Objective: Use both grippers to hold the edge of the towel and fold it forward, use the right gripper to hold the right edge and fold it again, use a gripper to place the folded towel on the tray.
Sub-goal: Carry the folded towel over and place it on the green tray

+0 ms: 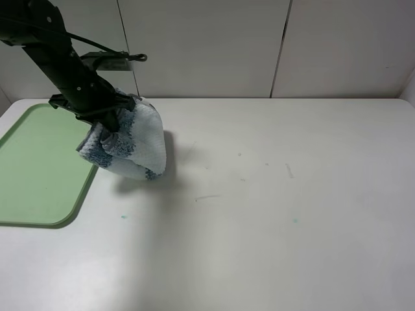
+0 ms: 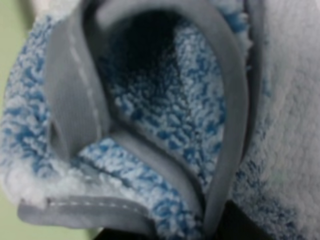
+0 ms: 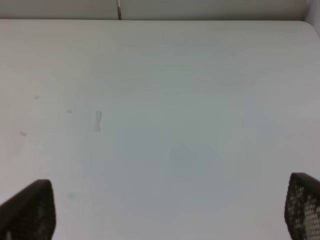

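Note:
The robot's left gripper needs to release the towel on the far end of the light-green tray [image 1: 69, 137], near the wall.
The towel [image 1: 135, 146], fluffy with blue and white stripes, hangs bunched and folded from my left gripper [image 1: 109, 122], which is shut on its top. It hangs just right of the light-green tray [image 1: 32, 162], partly over the tray's right rim. In the left wrist view the towel [image 2: 165, 115] fills the frame, and its grey stitched edge [image 2: 75, 100] curls in loops. A sliver of the green tray [image 2: 7, 60] shows beside it. My right gripper [image 3: 167, 210] is open and empty over bare table, with only its fingertips [image 3: 30, 210] in view. It is out of the exterior high view.
The white table [image 1: 272, 207] stretches to the right of the towel, with small marks and scuffs on it. A white panelled wall [image 1: 214, 45] stands behind the table's far edge. The left arm [image 1: 58, 58] slants in from the upper left.

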### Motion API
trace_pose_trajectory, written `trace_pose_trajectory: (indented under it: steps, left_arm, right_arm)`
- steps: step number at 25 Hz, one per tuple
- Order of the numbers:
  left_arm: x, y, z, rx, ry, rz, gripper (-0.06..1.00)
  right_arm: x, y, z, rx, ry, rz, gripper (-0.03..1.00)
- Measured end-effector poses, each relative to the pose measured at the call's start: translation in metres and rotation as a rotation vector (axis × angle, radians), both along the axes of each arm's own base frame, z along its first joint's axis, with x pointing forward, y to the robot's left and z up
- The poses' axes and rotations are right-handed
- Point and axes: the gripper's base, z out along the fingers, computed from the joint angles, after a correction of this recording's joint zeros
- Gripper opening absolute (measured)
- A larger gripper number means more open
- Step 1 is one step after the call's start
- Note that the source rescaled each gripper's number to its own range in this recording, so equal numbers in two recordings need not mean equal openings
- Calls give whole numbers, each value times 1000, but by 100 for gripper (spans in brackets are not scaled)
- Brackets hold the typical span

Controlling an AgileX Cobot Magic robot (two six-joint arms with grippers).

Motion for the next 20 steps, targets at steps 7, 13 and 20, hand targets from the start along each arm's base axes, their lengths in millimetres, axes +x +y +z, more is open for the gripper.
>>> trace_pose_trajectory:
  steps: [7, 13, 20]
  left_arm:
    - [11, 52, 1, 10, -35, 94, 15]
    - [19, 89, 3, 18, -104, 166, 15]
    - [26, 110, 5, 23, -205, 220, 15]
  right_arm:
    - [0, 0, 0, 0, 0, 0, 100]
    - [0, 0, 0, -1, 0, 0, 100]
    - [0, 0, 0, -1, 0, 0, 100]
